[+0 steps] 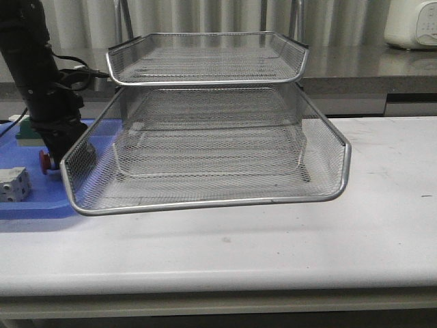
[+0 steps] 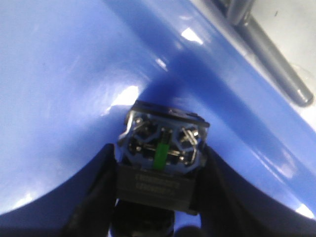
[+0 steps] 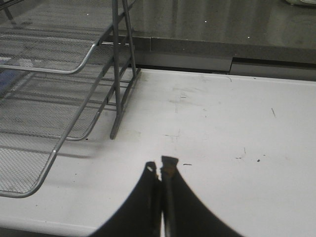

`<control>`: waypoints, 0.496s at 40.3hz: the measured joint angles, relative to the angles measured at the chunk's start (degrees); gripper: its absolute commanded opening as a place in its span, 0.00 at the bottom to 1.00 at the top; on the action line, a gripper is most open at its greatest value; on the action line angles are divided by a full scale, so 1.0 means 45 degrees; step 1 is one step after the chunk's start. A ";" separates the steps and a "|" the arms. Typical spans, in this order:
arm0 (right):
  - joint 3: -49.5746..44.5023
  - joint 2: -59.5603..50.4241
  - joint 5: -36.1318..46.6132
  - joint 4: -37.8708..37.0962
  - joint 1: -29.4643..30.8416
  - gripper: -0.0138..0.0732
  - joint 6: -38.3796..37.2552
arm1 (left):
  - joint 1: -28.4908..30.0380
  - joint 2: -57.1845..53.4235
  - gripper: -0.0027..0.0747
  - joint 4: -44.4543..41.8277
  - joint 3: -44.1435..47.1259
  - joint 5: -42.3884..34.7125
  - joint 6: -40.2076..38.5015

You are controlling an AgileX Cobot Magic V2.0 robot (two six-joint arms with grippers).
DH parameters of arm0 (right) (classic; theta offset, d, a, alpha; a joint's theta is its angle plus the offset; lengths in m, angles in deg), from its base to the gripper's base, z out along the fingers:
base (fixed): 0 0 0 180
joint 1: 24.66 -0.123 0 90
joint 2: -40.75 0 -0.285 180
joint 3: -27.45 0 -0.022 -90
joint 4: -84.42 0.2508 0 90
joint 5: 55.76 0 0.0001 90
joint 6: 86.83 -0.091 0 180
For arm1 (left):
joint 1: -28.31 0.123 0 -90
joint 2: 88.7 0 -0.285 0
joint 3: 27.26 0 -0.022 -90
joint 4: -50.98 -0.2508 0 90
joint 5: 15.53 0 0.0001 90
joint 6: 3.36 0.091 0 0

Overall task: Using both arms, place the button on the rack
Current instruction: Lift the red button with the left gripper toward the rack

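The robot's left gripper needs to release the button, now low over the blue tray, on the mesh (image 1: 194,142) close to the middle of the lower tray of the silver rack.
The button (image 2: 162,142) sits between my left gripper's (image 2: 159,157) black fingers, its black and blue body with metal terminals and a green tab facing the camera. In the front view its red head (image 1: 45,162) shows just under the left gripper (image 1: 53,158), low over the blue tray at the far left. The left gripper is shut on it. The silver wire-mesh rack (image 1: 205,203) stands mid-table, its lower tray slid out towards me. My right gripper (image 3: 160,167) is shut and empty above the bare white table, right of the rack (image 3: 116,89). It does not show in the front view.
A flat blue plastic tray (image 1: 34,208) lies left of the rack, and it fills the left wrist view (image 2: 59,74). A white block (image 1: 13,183) rests on it, with a green block (image 1: 27,131) behind the left arm. A grey rack bar (image 2: 276,64) runs beside the tray's edge.
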 measured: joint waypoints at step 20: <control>0.0000 0.0000 0.0000 0.0000 0.0000 0.09 0.0000 | 0.1140 -0.1500 0.28 -0.0063 -0.0316 0.1558 -0.0870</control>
